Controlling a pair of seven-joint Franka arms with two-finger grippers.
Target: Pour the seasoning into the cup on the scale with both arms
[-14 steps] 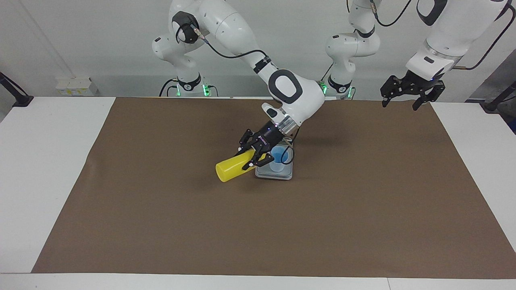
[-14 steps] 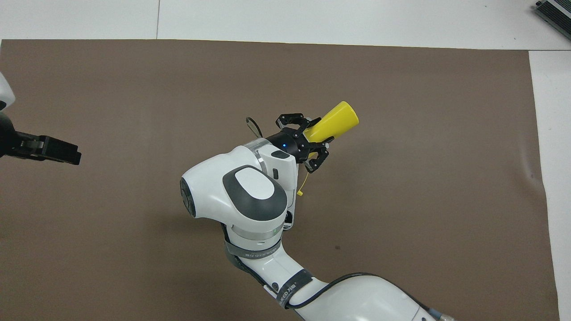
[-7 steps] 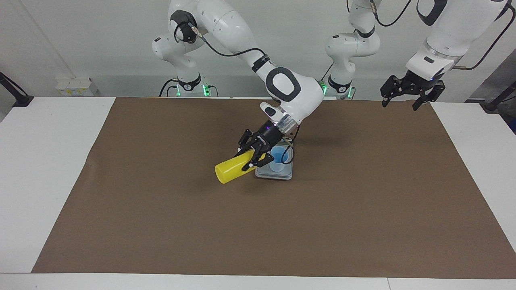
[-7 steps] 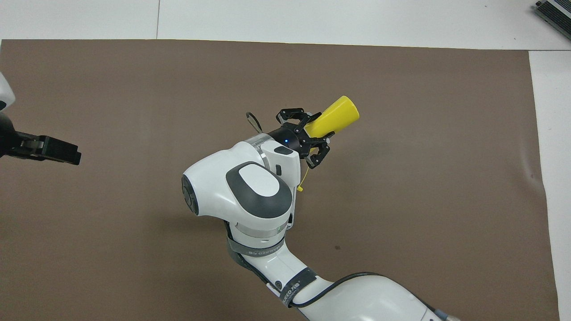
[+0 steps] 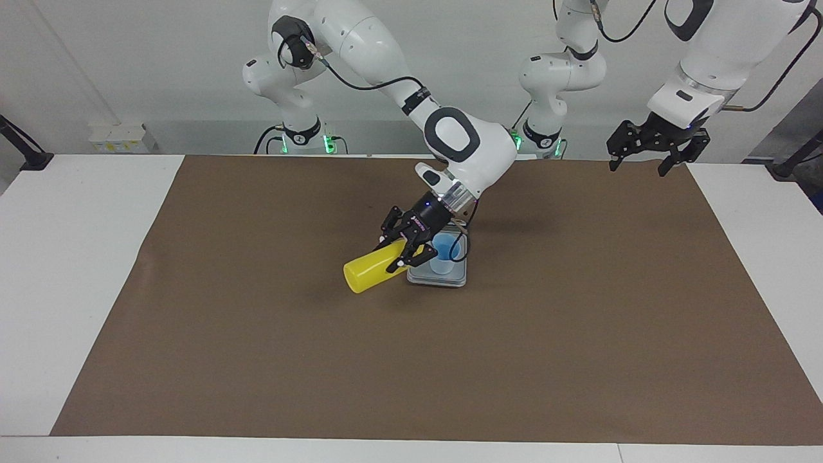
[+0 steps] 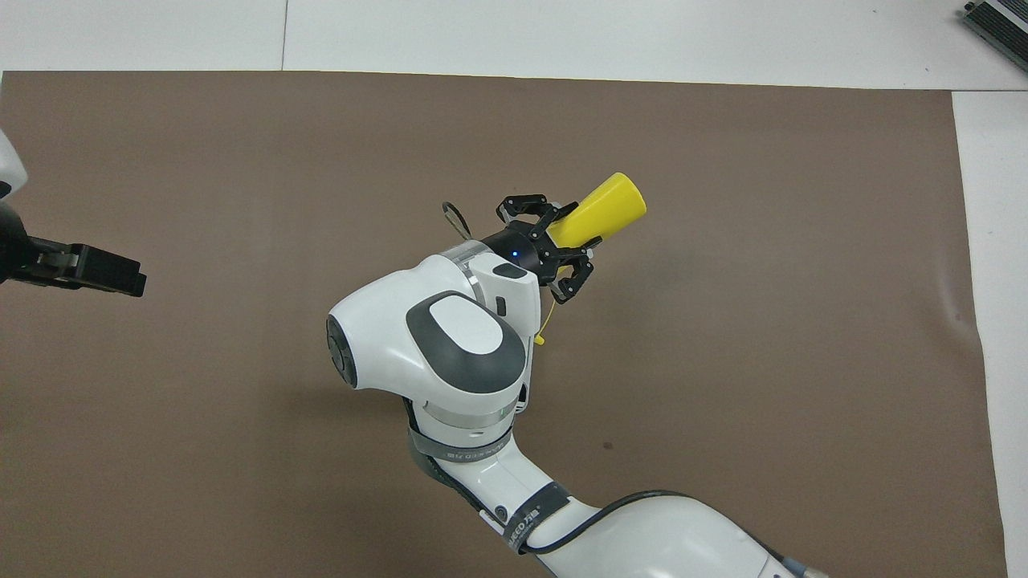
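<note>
My right gripper is to set the seasoning bottle upright on the mat midway (image 6: 741,331) between the scale and the edge opposite my left gripper.
My right gripper (image 5: 406,247) is shut on the yellow seasoning bottle (image 5: 370,270) near its nozzle end. The bottle is tipped nearly level, its base pointing away from the robots and its nozzle end over the light blue cup (image 5: 443,254). The cup stands on the silver-grey scale (image 5: 443,278) in the middle of the table. In the overhead view the bottle (image 6: 602,210) sticks out of the right gripper (image 6: 566,249), its cap strap (image 6: 546,321) hangs down, and the arm hides the cup and scale. My left gripper (image 5: 649,151) waits open in the air, over the left arm's end of the table.
A brown mat (image 5: 257,354) covers most of the white table (image 5: 64,289). The left gripper (image 6: 80,269) shows at the edge of the overhead view. A grey device (image 6: 1000,20) lies at a far corner of the table.
The right arm has shifted slightly and the bottle's base has swung a little farther from the robots. The left arm has not moved.
</note>
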